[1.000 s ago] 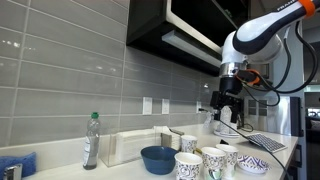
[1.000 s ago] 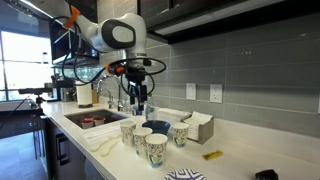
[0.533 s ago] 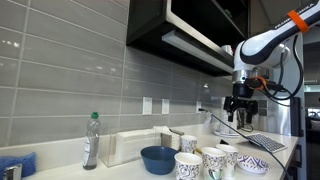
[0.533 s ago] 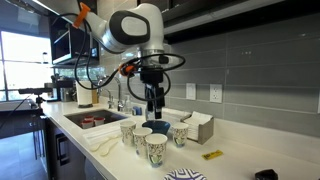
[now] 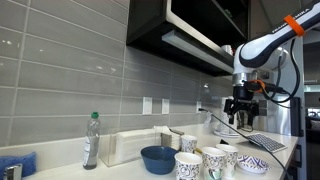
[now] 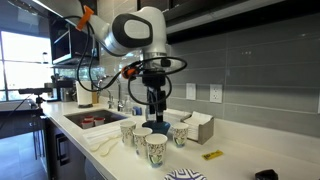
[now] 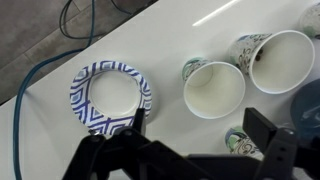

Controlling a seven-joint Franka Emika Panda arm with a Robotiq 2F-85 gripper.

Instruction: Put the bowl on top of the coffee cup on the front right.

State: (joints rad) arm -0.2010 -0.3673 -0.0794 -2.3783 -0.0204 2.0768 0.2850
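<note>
Next, I move my gripper to the patterned bowl's rim (image 5: 262,158) (image 7: 77,114) on the side farthest from the paper cups and close it there.
The small white bowl with a dark blue pattern (image 7: 110,97) sits upright on the white counter; it also shows in both exterior views (image 5: 252,163) (image 6: 185,176). Several white printed paper cups stand beside it (image 7: 215,90) (image 7: 275,58) (image 5: 213,160) (image 6: 157,148). I cannot tell which one is the front right cup. My gripper (image 7: 198,122) is open and empty. It hangs well above the counter (image 5: 240,105) (image 6: 155,108), over the gap between the bowl and the nearest cup, touching nothing.
A plain solid-blue bowl (image 5: 158,158) stands behind the cups, at the wrist view's right edge (image 7: 308,105). A plastic bottle (image 5: 91,140) and a napkin box (image 5: 130,145) stand by the tiled wall. A sink (image 6: 90,120), a yellow item (image 6: 211,155) and cabinets overhead.
Over the last second the arm swung sideways to a spot above the cups and bowl. In the last half second it has hardly moved. The gripper stays open.
</note>
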